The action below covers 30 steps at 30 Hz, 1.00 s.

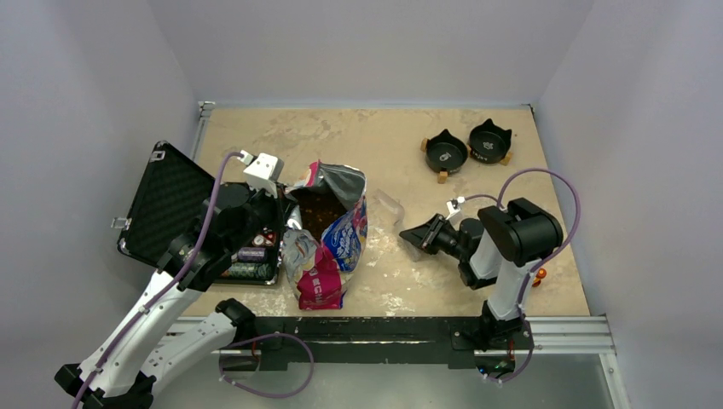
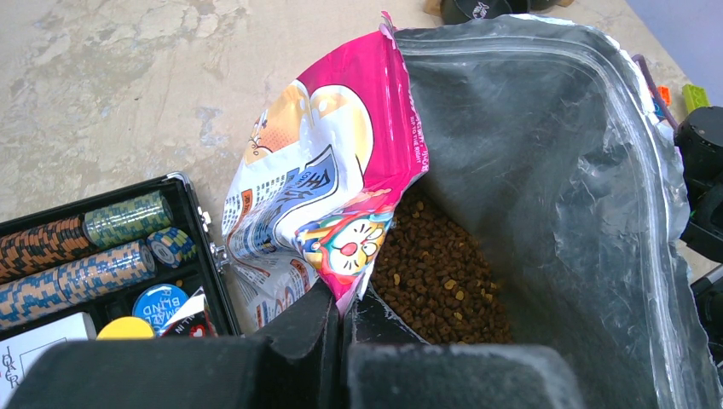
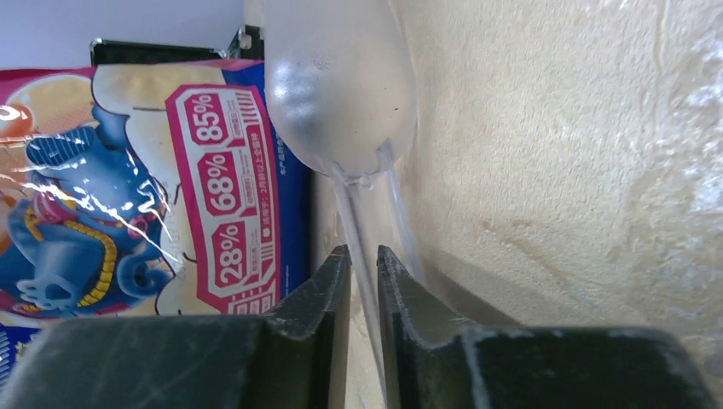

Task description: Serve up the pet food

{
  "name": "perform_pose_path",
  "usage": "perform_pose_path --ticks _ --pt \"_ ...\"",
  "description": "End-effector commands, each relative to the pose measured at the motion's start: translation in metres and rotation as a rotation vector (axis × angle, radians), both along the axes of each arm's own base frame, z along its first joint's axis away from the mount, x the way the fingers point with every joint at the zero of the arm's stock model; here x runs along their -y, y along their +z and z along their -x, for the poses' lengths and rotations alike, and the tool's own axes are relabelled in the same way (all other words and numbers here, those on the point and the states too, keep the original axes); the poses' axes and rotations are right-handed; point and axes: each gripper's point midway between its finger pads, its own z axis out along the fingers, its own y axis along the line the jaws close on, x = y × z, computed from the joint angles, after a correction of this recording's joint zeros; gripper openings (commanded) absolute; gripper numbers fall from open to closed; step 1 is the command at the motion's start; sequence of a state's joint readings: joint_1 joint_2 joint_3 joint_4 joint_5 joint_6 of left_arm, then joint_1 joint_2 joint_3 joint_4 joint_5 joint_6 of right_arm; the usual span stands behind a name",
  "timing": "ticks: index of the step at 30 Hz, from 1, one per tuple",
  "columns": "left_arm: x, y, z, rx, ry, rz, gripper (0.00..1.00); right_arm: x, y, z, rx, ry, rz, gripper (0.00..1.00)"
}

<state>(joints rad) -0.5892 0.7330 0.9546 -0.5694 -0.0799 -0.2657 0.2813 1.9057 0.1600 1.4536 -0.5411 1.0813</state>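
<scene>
The scoop's handle is pinched just at an edge by my right gripper, so next I put the scoop down, open wide and take the handle across its full width [image 3: 375, 203].
The pink-blue-white cartoon foil bag [image 1: 328, 251] stands open left of centre, with brown kibble [image 1: 320, 213] inside. In the left wrist view the kibble [image 2: 435, 281] fills the bag's bottom below the silver lining. My left gripper [image 2: 348, 300] is shut on the bag's pink rim [image 2: 358, 170] and holds the mouth open. My right gripper [image 3: 364, 256] is shut on the thin handle of a clear plastic scoop [image 3: 341, 85], held just right of the bag [image 3: 128, 170] over the table. The scoop [image 1: 388, 209] looks empty.
Two black cat-eared bowls [image 1: 447, 152] [image 1: 490, 141] sit at the far right. An open black case [image 1: 166, 204] holding coloured poker chips [image 2: 77, 256] lies left of the bag. A small orange item [image 1: 540, 274] lies by the right arm.
</scene>
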Motion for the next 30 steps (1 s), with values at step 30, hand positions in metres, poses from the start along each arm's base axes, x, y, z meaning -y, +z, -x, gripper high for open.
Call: perform_pose_path --ticks 30 --pt "0.008 0.074 -0.016 0.243 0.0 0.142 0.0 0.017 -0.018 -0.007 -0.103 -0.075 0.066 0.25"
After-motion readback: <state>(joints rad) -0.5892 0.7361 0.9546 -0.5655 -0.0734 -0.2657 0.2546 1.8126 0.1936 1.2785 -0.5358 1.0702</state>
